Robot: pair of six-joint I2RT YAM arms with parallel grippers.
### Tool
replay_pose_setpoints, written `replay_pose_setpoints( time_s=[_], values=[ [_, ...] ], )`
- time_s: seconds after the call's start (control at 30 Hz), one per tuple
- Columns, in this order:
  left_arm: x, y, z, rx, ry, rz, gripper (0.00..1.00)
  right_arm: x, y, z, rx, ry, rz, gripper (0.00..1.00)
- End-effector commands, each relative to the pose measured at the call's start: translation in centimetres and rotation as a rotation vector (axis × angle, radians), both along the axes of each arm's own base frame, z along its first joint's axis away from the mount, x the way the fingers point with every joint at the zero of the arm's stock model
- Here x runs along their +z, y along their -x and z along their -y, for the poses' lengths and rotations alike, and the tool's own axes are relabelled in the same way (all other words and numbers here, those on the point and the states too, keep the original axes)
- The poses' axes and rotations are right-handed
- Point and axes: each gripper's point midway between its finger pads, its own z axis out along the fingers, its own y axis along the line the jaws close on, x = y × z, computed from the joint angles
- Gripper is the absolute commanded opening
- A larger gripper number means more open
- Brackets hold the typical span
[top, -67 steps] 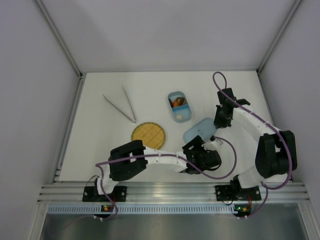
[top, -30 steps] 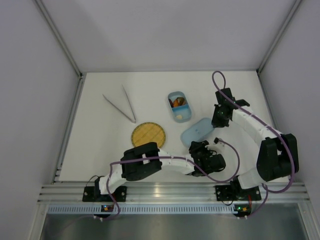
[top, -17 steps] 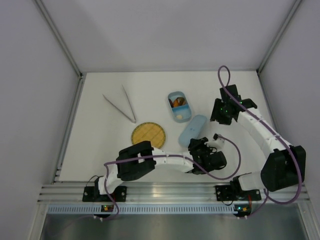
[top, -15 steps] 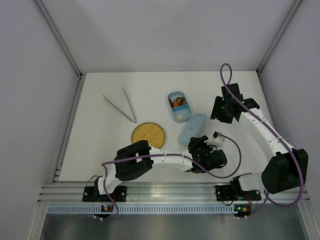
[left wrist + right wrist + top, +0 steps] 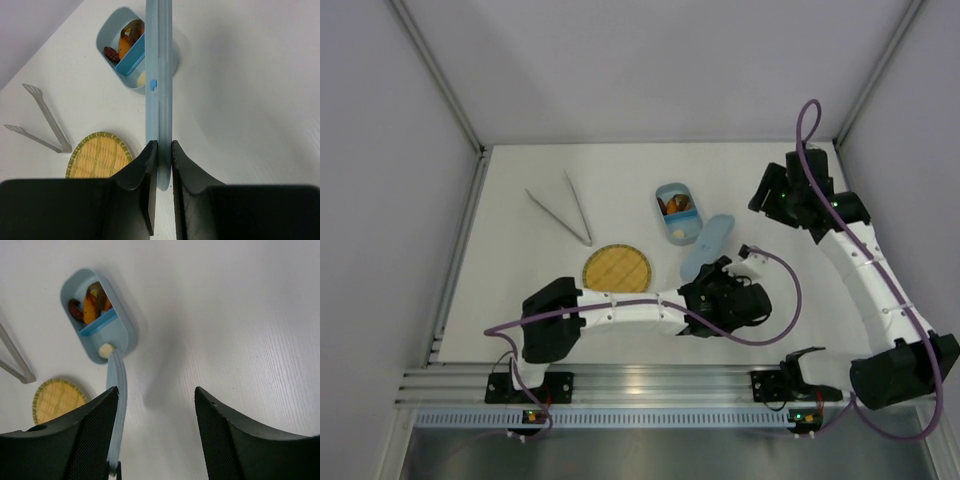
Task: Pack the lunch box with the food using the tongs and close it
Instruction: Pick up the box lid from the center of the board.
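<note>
The robot's left gripper should release the light-blue lid on top of the open lunch box (image 5: pixel 679 210) (image 5: pixel 136 54), so that it covers both food compartments.
The lunch box (image 5: pixel 677 212) lies open on the table, with brown, dark red and orange food (image 5: pixel 89 307) in its far compartment and a white piece (image 5: pixel 104 350) in the near one. Its light-blue lid (image 5: pixel 708 240) stands on edge just right of the box, its far end over the box's near rim. My left gripper (image 5: pixel 164 150) is shut on the lid's (image 5: pixel 159 85) near end. My right gripper (image 5: pixel 156 390) hangs open and empty above bare table, to the right of the lid (image 5: pixel 118 400). In the top view the right gripper (image 5: pixel 763 198) is right of the box. The tongs (image 5: pixel 565 214) lie at the far left.
A round yellow woven plate (image 5: pixel 617 270) sits left of the lid, near the left arm's forearm. White walls close in the table at the back and on both sides.
The right gripper has opened and moved mostly straight up. The lid, in the left gripper, went from lying flat to standing on edge and moved toward the lunch box.
</note>
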Motion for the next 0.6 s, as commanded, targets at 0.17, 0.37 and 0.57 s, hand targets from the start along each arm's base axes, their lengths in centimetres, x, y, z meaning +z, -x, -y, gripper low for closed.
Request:
replay_pose_setpoints(
  time_s=[0.17, 0.37, 0.57],
  values=[
    [4.9, 1.5, 0.4, -0.094, 0.162, -0.075, 0.0, 7.7, -2.1, 0.6, -0.088, -0.136, 0.229, 0.62],
    [5.2, 2.7, 0.8, -0.186, 0.209, -0.137, 0.0, 10.2, -3.9, -0.9, -0.034, -0.229, 0.303, 0.63],
    [5.6, 3.5, 1.4, -0.246, 0.262, -0.188, 0.0, 10.8, -5.3, -0.9, -0.044, -0.256, 0.324, 0.64]
  ],
)
